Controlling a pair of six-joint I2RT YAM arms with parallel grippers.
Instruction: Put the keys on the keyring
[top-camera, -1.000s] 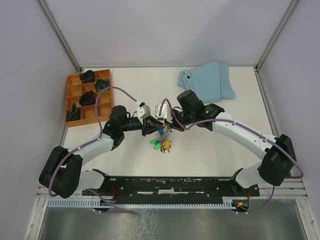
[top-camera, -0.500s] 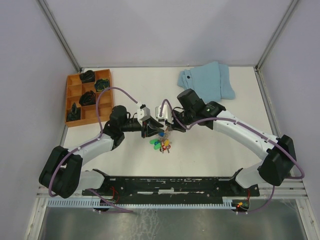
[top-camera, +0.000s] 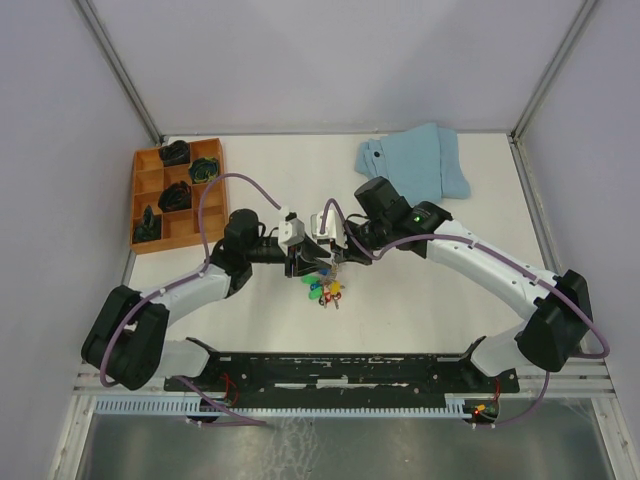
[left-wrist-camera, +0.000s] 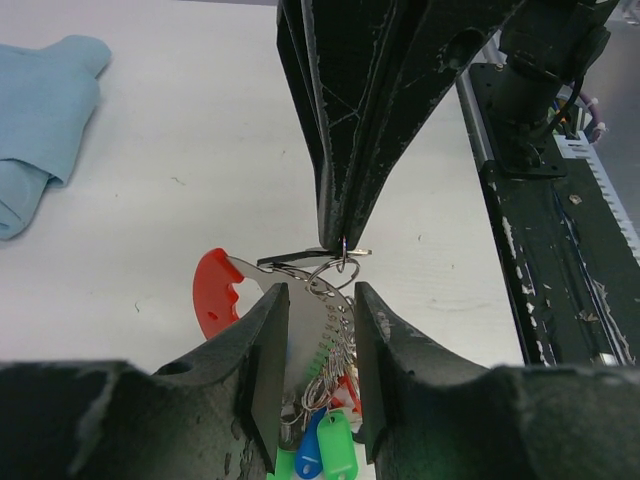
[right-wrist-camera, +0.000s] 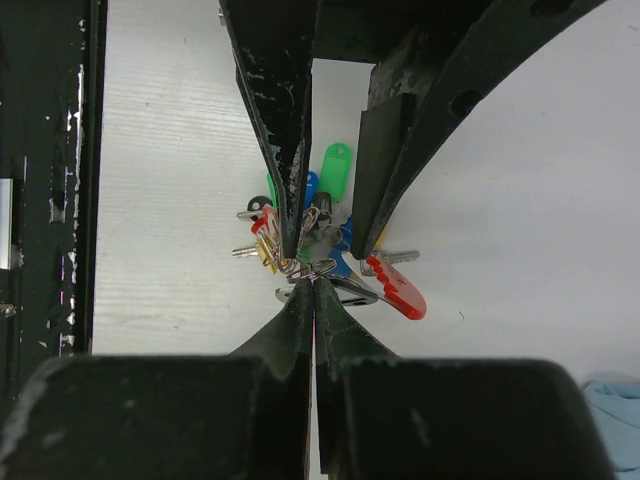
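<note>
The wire ring held in the right gripper's fingers lies past the left gripper's open fingers, so the left gripper needs to pinch the wire ring's loop (left-wrist-camera: 318, 276) before the right gripper opens.
The keyring (left-wrist-camera: 290, 330) is a curved grey metal plate with a red plastic end (left-wrist-camera: 213, 296). It hangs from my right gripper, just beyond the tips of my left gripper (left-wrist-camera: 312, 385), which is part open. The keys (left-wrist-camera: 325, 455), with blue, green, yellow and red heads, hang from it on small wire rings. My right gripper (right-wrist-camera: 315, 275) is shut, and its tips pinch a small wire ring (right-wrist-camera: 318, 268) at the edge of the keyring (right-wrist-camera: 395, 288). In the top view both grippers, the left (top-camera: 303, 262) and the right (top-camera: 335, 254), meet at mid-table over the keys (top-camera: 322, 290).
An orange compartment tray (top-camera: 143, 198) holding dark lumps stands at the back left. A folded light-blue cloth (top-camera: 415, 160) lies at the back right and also shows in the left wrist view (left-wrist-camera: 40, 100). A black rail (top-camera: 330, 370) runs along the near edge.
My left gripper has shifted slightly toward the near edge, with nothing held in it. The right gripper's tips have stayed shut. The keys moved a little with them.
</note>
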